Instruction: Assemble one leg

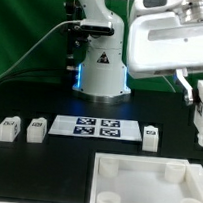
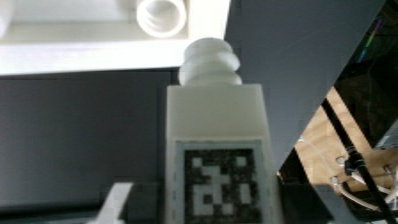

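Note:
Next, I let go of the leg in the large white square piece's front corner hole [image 2: 160,16], the one farthest from the paired legs. The leg is now held well above the table.
My gripper [image 1: 202,97] is at the exterior view's upper right, shut on a leg [image 1: 202,119], a small white block with a black-and-white tag, held well above the table. In the wrist view the held leg [image 2: 217,130] fills the middle between the gripper [image 2: 214,214] jaws, its tag facing the camera and its threaded peg pointing towards the large white square piece [image 2: 80,45], which has a corner hole [image 2: 160,14]. Three more legs stand on the table: two at the exterior view's left [image 1: 8,129] [image 1: 35,129] and one to the right of the marker board [image 1: 151,135].
The marker board [image 1: 97,127] lies flat in the middle of the dark table. The large white square piece [image 1: 106,190] lies at the front, right of centre. The robot base [image 1: 100,71] stands behind the board, with a cable running off to the left.

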Tool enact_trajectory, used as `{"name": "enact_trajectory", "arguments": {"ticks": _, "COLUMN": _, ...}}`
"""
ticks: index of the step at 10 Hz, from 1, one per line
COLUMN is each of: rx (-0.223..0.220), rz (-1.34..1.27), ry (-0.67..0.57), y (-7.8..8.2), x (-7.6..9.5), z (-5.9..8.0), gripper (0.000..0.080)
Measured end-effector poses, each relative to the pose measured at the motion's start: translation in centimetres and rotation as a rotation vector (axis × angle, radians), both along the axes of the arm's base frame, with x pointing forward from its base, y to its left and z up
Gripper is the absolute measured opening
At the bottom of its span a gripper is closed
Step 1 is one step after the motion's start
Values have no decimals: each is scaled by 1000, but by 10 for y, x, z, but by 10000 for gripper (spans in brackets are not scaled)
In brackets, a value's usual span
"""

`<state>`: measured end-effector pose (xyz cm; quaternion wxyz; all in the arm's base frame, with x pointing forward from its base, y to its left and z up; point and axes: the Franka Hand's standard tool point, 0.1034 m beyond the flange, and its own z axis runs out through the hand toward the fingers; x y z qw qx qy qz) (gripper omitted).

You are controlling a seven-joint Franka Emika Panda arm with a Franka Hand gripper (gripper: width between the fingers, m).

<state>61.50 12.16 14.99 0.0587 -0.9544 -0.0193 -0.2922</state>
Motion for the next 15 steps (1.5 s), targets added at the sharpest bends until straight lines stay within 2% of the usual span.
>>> {"name": "enact_trajectory", "arguments": {"ticks": 1, "rx": -25, "rz": -2, "ry": -5, "y": -12, "x": 11, "z": -20, "gripper": 290}}
{"name": "enact_trajectory", "arguments": {"ticks": 2, "rx": -27, "rz": -2, "ry": -6, "y": -12, "x": 18, "z": -28, "gripper": 290}}
{"name": "enact_trajectory", "arguments": {"ticks": 3, "rx": -32, "rz": 4, "ry": -10, "y": -13, "x": 22, "z": -29, "gripper": 290}}
{"name": "enact_trajectory", "arguments": {"ticks": 4, "rx": -32, "rz": 4, "ry": -6, "y": -13, "x": 23, "z": -33, "gripper": 290}}
{"name": "enact_trajectory", "arguments": {"ticks": 5, "rx": -34, "rz": 5, "ry": 8, "y": -13, "x": 20, "z": -43, "gripper": 290}}
{"name": "enact_trajectory", "arguments": {"ticks": 9, "rx": -37, "rz": 7, "ry": 10, "y": -12, "x": 13, "z": -57, "gripper": 290}}
{"name": "enact_trajectory", "arguments": {"ticks": 15, "rx": -38, "rz": 19, "ry": 3, "y": -4, "x": 7, "z": -71, "gripper": 290}}
